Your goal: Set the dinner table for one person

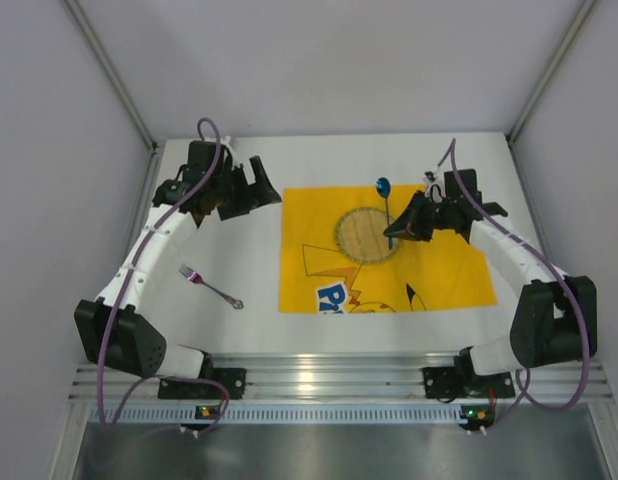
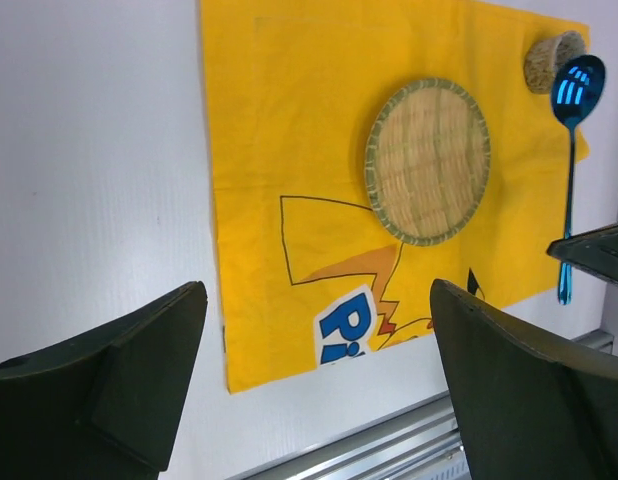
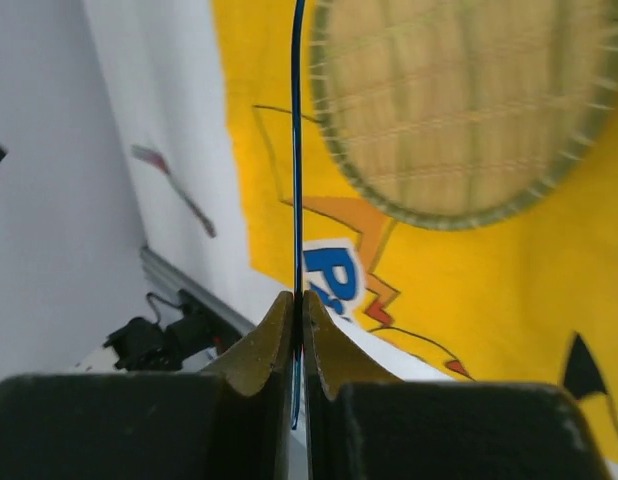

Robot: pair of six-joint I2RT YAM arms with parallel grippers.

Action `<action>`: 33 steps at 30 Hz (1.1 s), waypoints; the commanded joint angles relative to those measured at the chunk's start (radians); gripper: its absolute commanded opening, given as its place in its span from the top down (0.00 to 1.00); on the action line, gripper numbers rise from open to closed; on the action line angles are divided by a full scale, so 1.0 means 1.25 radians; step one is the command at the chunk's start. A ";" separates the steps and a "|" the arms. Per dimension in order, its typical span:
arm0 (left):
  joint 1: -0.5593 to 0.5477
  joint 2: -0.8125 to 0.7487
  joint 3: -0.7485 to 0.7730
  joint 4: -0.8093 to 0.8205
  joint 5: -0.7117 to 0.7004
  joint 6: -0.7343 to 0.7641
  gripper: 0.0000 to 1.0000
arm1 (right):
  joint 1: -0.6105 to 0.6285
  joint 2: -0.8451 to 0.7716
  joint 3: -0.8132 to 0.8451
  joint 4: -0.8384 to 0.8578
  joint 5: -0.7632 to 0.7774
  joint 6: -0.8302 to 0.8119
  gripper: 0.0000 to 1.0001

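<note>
My left gripper next grips the middle of the fork's handle (image 1: 216, 290), beside the yellow placemat.
The dinner table (image 1: 224, 245) is a white tabletop with a yellow cartoon placemat (image 1: 439, 270) in its middle. A round woven plate (image 1: 367, 234) lies on the mat. My right gripper (image 1: 394, 233) is shut on the thin handle of a blue slotted spoon (image 1: 382, 186), just right of the plate. In the right wrist view the handle (image 3: 297, 180) runs straight up from between the closed fingers (image 3: 259, 350). My left gripper (image 1: 261, 190) hovers open and empty over the table's back left, its fingers (image 2: 139, 360) wide apart. A metal fork (image 1: 211, 286) lies left of the mat.
A small woven cup (image 2: 549, 60) stands at the mat's far corner by the spoon's head. A ribbed aluminium rail (image 1: 329, 375) runs along the near edge. Grey walls close in the left, right and back.
</note>
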 commanded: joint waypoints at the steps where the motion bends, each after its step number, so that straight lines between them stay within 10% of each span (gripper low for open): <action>1: 0.019 -0.065 -0.070 0.006 -0.058 0.021 0.02 | -0.046 -0.063 -0.026 -0.226 0.164 -0.155 1.00; 26: 0.084 -0.144 -0.289 -0.057 -0.082 -0.021 0.04 | -0.228 0.078 -0.001 -0.334 0.431 -0.316 0.98; 28: 0.085 -0.148 -0.292 -0.063 -0.088 -0.022 0.04 | -0.220 0.076 0.003 -0.349 0.488 -0.320 0.88; 33: 0.085 -0.160 -0.306 -0.062 -0.091 -0.025 0.04 | -0.196 0.054 -0.002 -0.388 0.576 -0.315 0.27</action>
